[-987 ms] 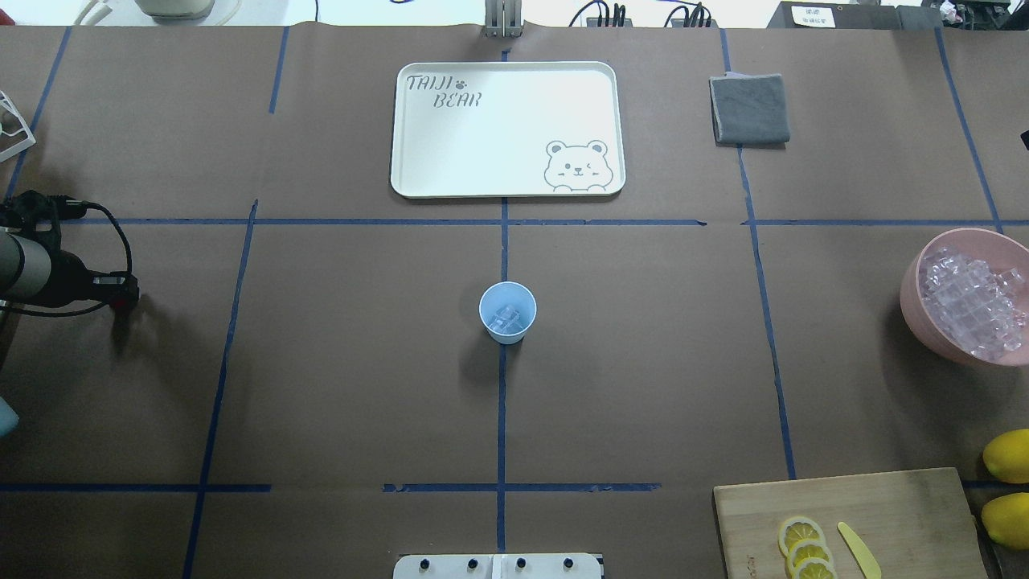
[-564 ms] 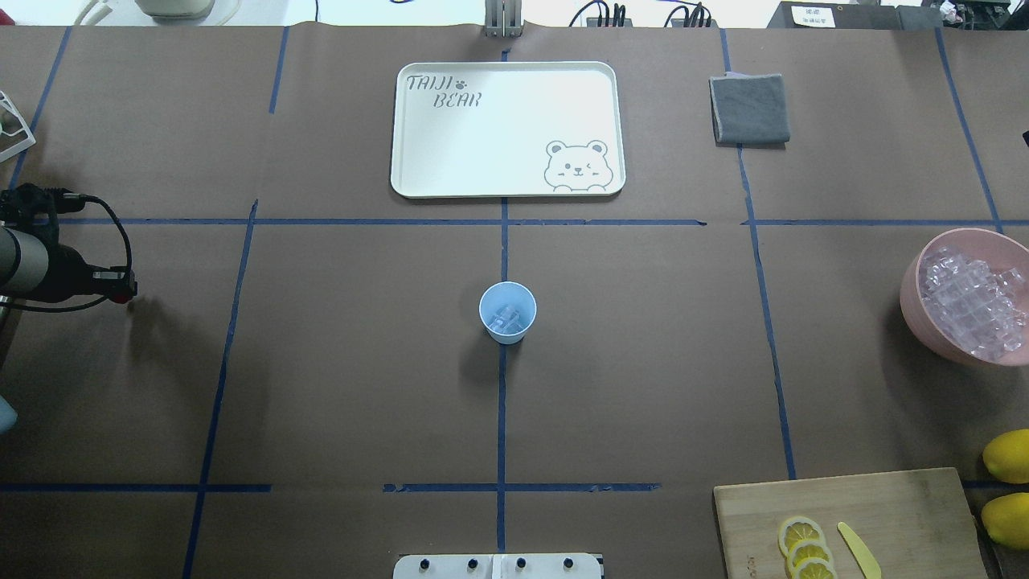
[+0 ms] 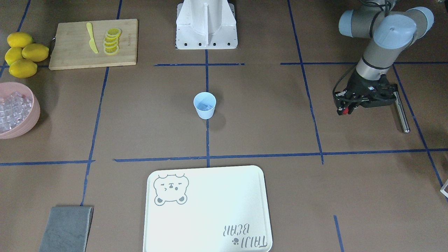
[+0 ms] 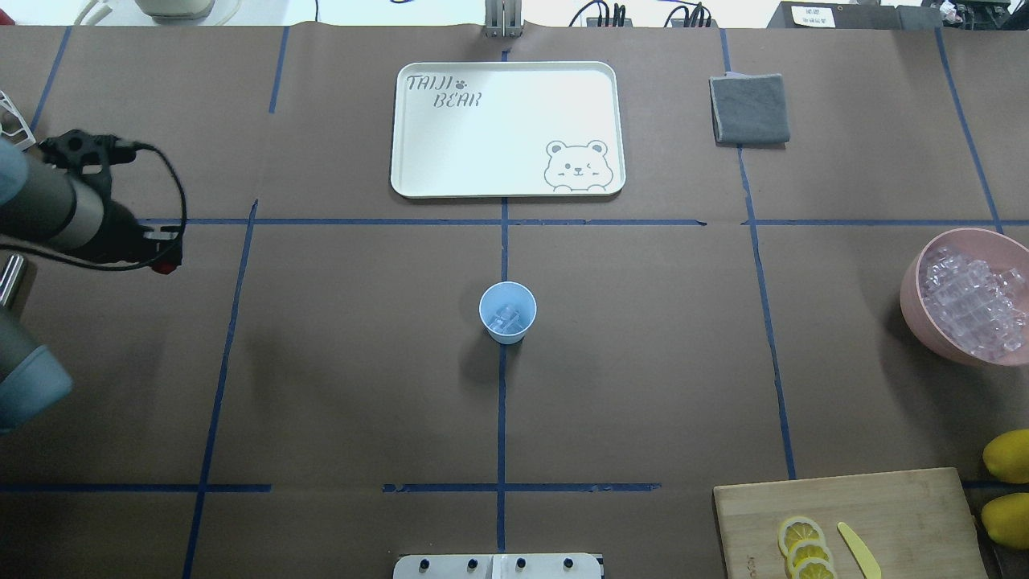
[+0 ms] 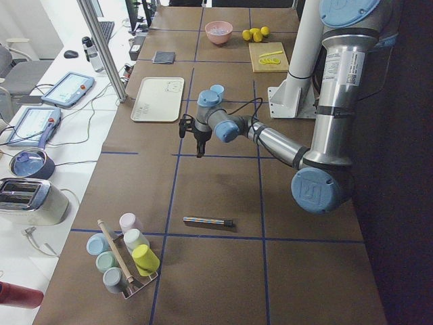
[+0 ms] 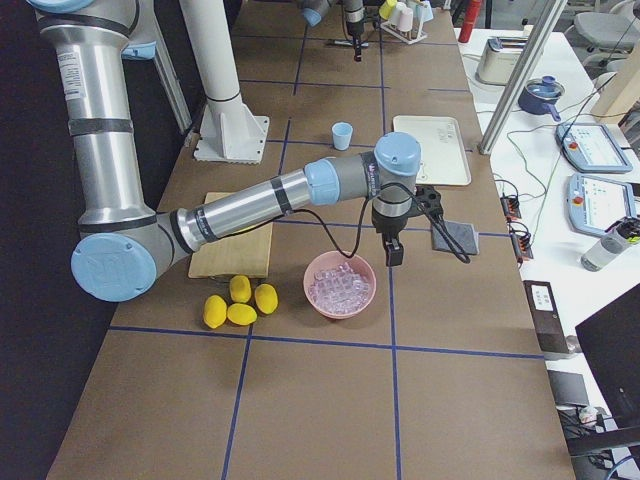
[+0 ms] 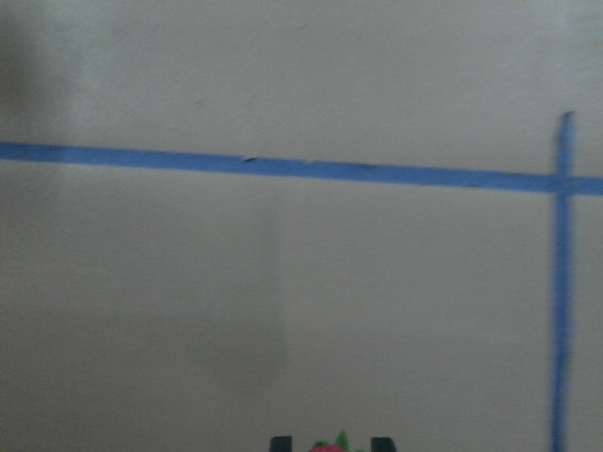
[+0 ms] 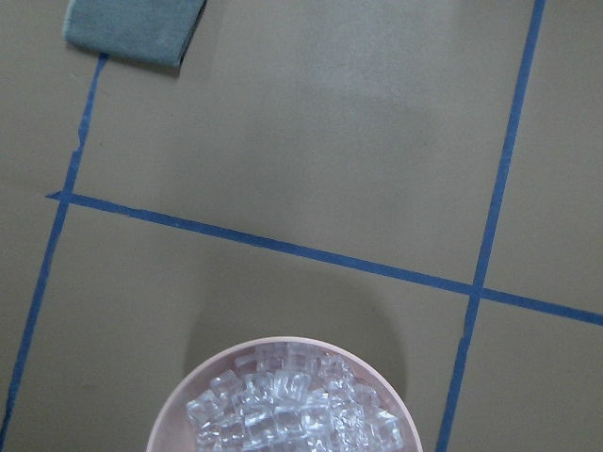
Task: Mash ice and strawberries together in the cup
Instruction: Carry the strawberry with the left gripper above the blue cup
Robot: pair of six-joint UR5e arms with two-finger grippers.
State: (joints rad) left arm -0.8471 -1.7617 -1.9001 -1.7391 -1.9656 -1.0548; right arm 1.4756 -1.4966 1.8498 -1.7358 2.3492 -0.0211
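Note:
My left gripper needs to let go of the strawberry on top of the clear ice inside the pale blue cup (image 3: 209,107).
The pale blue cup (image 4: 507,312) stands upright at the table's middle, with clear ice (image 4: 506,318) inside it; it also shows in the front view (image 3: 204,105). My left gripper (image 4: 165,264) hovers far to the cup's left, shut on a small red strawberry (image 7: 326,448) that peeks out between the fingertips in the left wrist view. In the front view this gripper (image 3: 344,110) is at the right. My right gripper (image 6: 391,252) shows only in the exterior right view, above the far rim of the pink bowl (image 6: 340,285); I cannot tell whether it is open or shut.
The pink bowl of ice cubes (image 4: 965,297) sits at the right edge. A white bear tray (image 4: 506,129), a grey cloth (image 4: 749,108), a cutting board (image 4: 852,515) with lemon slices and lemons (image 4: 1009,454) lie around. A metal rod (image 3: 400,112) lies beside the left arm.
My left arm has swung in from the table's left edge, carrying its gripper further away from the robot and a little toward the cup. The cup has not moved.

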